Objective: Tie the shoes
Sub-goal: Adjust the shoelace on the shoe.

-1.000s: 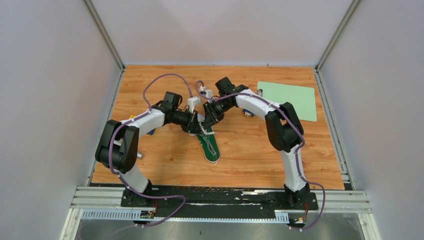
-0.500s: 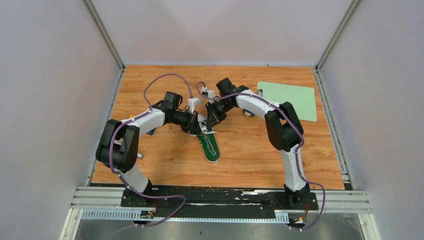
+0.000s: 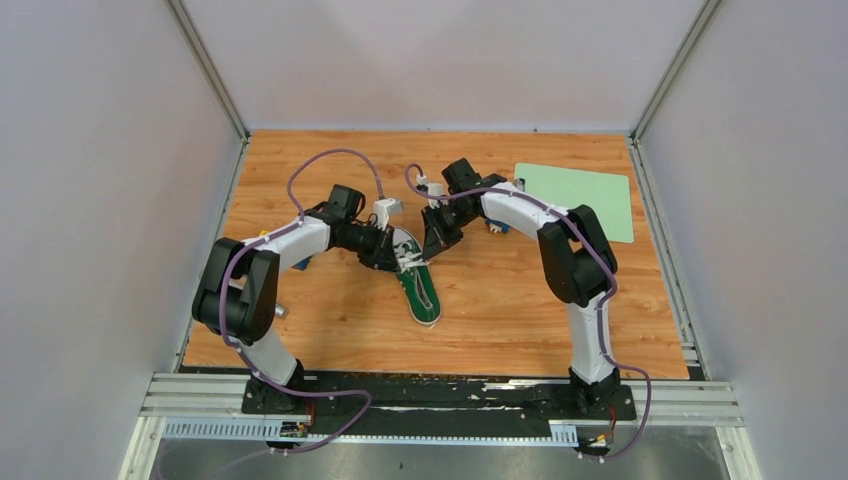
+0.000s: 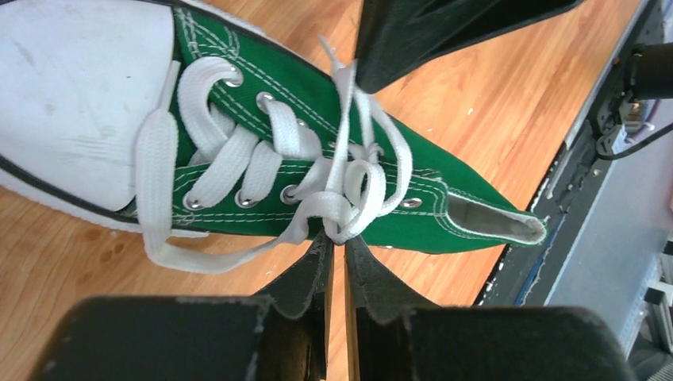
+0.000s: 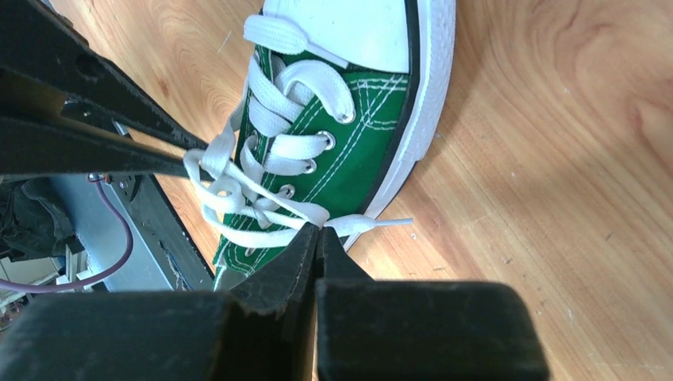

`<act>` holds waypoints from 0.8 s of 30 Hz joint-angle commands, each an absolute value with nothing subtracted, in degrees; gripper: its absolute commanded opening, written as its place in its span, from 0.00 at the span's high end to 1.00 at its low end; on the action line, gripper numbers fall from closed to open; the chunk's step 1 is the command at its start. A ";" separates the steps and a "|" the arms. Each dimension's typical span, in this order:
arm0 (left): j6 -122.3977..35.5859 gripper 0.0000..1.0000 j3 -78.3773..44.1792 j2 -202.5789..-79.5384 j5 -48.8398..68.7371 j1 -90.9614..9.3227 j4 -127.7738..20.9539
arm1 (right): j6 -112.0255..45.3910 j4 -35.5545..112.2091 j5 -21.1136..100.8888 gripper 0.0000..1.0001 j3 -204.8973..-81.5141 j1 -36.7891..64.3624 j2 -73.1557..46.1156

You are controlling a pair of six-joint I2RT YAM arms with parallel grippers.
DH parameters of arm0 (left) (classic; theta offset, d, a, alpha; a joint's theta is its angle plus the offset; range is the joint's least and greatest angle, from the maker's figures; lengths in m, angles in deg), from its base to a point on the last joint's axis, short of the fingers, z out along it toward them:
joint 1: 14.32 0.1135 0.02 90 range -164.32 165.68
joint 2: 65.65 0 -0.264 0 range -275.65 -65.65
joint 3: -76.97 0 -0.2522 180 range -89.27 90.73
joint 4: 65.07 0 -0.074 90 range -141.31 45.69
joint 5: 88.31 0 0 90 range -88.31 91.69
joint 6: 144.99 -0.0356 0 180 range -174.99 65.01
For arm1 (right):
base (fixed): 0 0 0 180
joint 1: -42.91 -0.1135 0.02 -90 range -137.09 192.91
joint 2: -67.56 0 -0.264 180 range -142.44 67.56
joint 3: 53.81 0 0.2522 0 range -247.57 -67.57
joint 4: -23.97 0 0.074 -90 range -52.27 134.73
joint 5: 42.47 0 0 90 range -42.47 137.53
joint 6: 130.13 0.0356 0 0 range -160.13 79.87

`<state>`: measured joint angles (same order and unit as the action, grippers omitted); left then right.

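The laces bunch at the left gripper's fingers while the robot's right gripper pinches a far piece of lace, so it should open and take the lace heap (image 5: 227,193) beside those fingers.
The shoe (image 3: 425,295) is a small green sneaker lying on the wooden table, its white toe cap pointing away from the arm bases. Its white laces (image 4: 262,159) are threaded through the eyelets, with loose loops bunched over the tongue. On one side of the shoe (image 4: 413,171), my left gripper (image 4: 337,236) is shut on a lace loop. On the opposite side of the shoe (image 5: 365,135), my right gripper (image 5: 319,228) is shut on a lace strand (image 5: 278,119) near its end. From above, the left gripper (image 3: 398,262) and right gripper (image 3: 432,250) flank the laces.
A pale green mat (image 3: 578,200) lies at the back right of the table. A small blue object (image 3: 497,228) sits under the right arm. Grey walls enclose the table on three sides. A metal rail (image 3: 440,400) runs along the near edge.
The right gripper has shut on a lace strand and drawn back to the right. The left gripper has shifted slightly left, so more of the shoe's toe shows between them.
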<state>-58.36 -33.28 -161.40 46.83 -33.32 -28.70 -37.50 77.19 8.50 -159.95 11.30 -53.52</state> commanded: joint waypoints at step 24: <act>-48.95 0.62 -34.16 -151.88 46.98 -34.17 -30.82 | -39.25 74.84 3.88 0.71 -157.42 12.77 -48.19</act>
<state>-50.41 -31.88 -154.29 43.53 -32.84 -30.75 -34.55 75.71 6.78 -153.76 12.11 -50.17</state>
